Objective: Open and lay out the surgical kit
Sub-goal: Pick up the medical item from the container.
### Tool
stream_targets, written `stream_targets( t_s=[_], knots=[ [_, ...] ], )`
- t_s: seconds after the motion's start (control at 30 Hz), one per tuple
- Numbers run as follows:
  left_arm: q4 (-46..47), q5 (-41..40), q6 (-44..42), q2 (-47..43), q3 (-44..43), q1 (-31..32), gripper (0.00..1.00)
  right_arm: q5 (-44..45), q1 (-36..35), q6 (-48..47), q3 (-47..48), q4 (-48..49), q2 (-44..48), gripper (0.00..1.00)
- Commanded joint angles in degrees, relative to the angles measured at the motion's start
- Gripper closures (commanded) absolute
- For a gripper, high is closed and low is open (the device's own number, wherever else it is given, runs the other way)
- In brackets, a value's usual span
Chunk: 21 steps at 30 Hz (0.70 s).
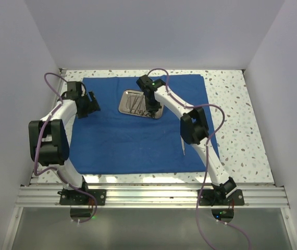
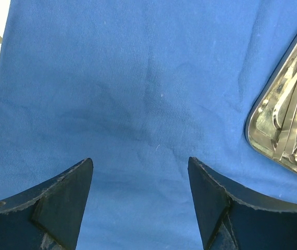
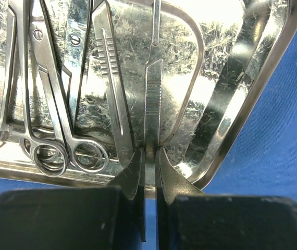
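Next, my right gripper lets go of the ribbed scalpel handle on the blue cloth (image 1: pixel 185 146), close beside the lone thin silver instrument.
The royal-blue cloth (image 1: pixel 133 140) lies spread flat on the table. The steel tray (image 1: pixel 125 101) sits on its far middle and holds several silver instruments. My right gripper (image 3: pixel 150 153) is inside the tray's near edge (image 3: pixel 252 104), shut on the end of a thin ribbed scalpel handle (image 3: pixel 152 88). Ring-handled scissors (image 3: pixel 49 151) and another flat handle (image 3: pixel 109 67) lie to its left in the tray. In the top view the right gripper (image 1: pixel 149 110) is over the tray. My left gripper (image 2: pixel 140 161) is open and empty over bare cloth (image 2: pixel 138 78), left of the tray (image 2: pixel 252 130).
One thin silver instrument (image 1: pixel 183 147) lies on the cloth by the right arm's elbow. White walls close in the speckled table (image 1: pixel 237 104) on three sides. A metal rail (image 1: pixel 148 195) runs along the near edge.
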State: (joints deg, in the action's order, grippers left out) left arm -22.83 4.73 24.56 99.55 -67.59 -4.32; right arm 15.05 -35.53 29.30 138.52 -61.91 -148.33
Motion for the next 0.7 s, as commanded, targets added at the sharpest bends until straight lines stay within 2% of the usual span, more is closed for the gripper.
stream_targets(
  t_s=[0.0, 0.2, 0.33, 0.67],
  knots=[
    [2.4, 0.9, 0.7, -2.9, 0.8, 0.4, 0.23, 2.0, 0.2, -0.6, -3.5, -2.7, -7.1, 1.00],
    [2.4, 1.0, 0.7, -3.0, 0.7, 0.4, 0.23, 3.0, 0.4, -1.7, 0.0, -3.7, -2.9, 1.00],
    [2.5, 1.0, 0.8, -2.9, 0.4, 0.6, 0.23, 3.7, 0.5, -1.9, 0.5, -4.2, 3.8, 1.00],
    [1.7, 0.8, 1.0, -2.2, -1.8, 1.9, 0.23, 3.5, 0.8, -1.0, -10.8, -1.6, 17.3, 1.00]
  ],
)
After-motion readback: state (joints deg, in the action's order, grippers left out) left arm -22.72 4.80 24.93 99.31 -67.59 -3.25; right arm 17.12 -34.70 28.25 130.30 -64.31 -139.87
